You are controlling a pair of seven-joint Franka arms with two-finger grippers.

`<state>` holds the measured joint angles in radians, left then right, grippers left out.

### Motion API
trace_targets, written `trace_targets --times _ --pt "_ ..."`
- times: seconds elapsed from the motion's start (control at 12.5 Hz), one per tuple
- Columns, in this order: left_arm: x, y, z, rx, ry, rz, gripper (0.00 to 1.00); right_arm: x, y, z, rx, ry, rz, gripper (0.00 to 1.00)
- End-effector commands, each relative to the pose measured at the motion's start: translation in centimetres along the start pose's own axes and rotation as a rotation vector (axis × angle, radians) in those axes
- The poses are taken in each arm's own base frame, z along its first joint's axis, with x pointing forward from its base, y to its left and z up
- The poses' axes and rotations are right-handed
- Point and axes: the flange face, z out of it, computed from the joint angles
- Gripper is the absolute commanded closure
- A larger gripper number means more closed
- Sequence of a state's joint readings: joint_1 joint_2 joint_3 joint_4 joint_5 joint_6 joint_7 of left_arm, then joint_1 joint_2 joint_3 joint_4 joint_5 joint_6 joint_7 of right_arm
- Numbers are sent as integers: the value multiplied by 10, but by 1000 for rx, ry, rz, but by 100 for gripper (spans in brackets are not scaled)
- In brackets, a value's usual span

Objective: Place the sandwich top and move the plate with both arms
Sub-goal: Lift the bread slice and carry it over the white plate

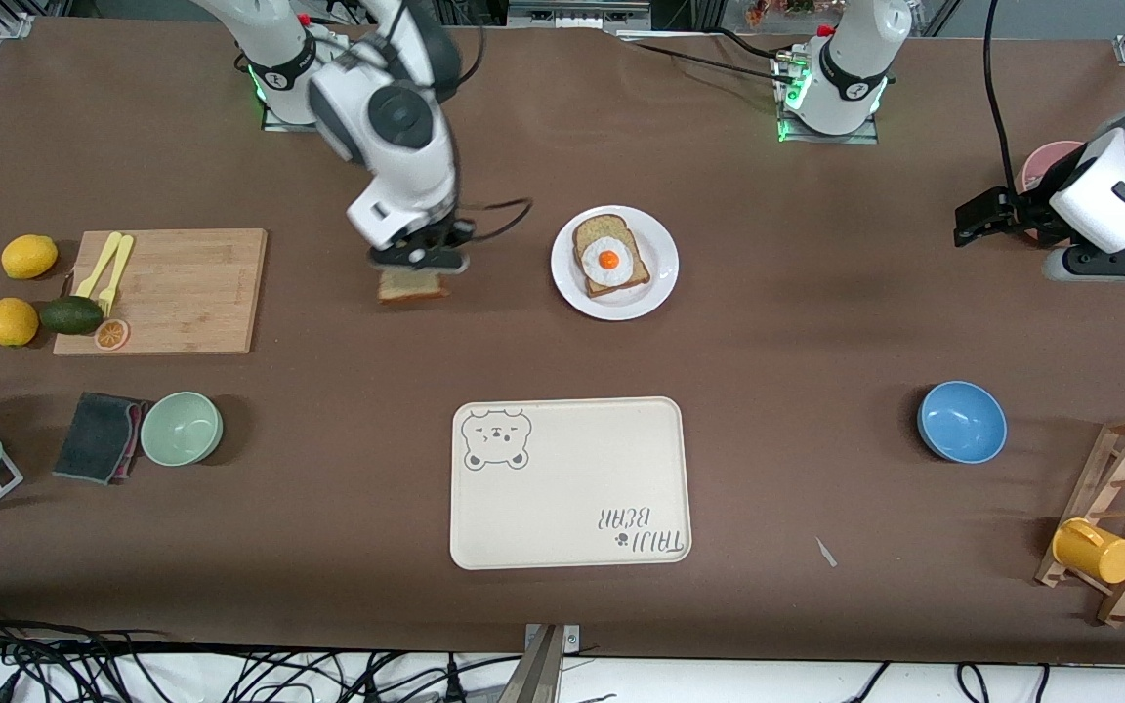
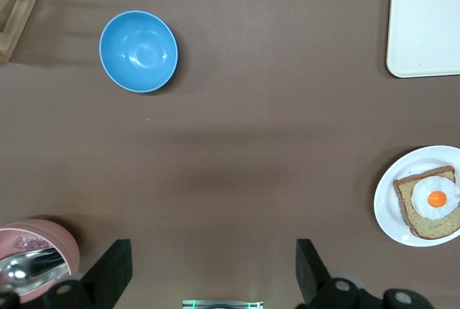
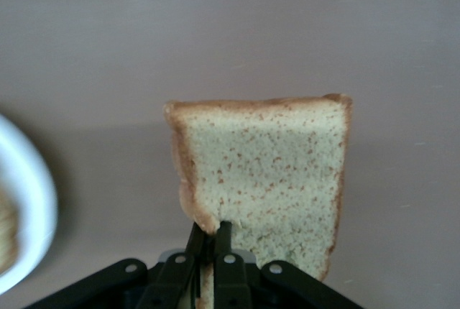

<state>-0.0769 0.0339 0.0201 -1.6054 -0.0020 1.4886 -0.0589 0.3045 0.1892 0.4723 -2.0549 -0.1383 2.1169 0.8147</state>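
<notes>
The robot's right gripper should put the sandwich top, now held between board and plate, down on the fried egg on the white plate point(image 1: 607, 253).
My right gripper point(image 1: 418, 262) is shut on the sandwich top point(image 1: 411, 286), a speckled tan bread slice with brown crust, and holds it above the table between the wooden board and the plate. In the right wrist view the fingers point(image 3: 208, 241) pinch the slice point(image 3: 273, 180) at its crust edge. The round white plate point(image 1: 655, 288) bears a bread slice with a fried egg point(image 1: 607, 260); it also shows in the left wrist view point(image 2: 384, 205). My left gripper point(image 1: 975, 221) is open and empty, held above the table at the left arm's end, waiting.
A cream bear tray point(image 1: 570, 482) lies nearer the front camera than the plate. A wooden board point(image 1: 167, 290) with forks, lemons and an avocado lies at the right arm's end. A green bowl point(image 1: 182, 428), blue bowl point(image 1: 961, 421), pink bowl point(image 2: 36, 255) and wooden rack point(image 1: 1124, 517) stand about.
</notes>
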Motion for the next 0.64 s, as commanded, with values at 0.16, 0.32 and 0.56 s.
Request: trace_targets --times 0.16,0.32,0.56 --pt "0 -1 -4 -20 -5 6 0 -21 -138 -16 115 -6 -114 100" --pt "0 -1 -4 -20 -5 6 0 -44 -184 12 47 67 -238 100" --pt "0 -1 -4 -20 -8 6 0 -65 -217 39 32 65 -280 100"
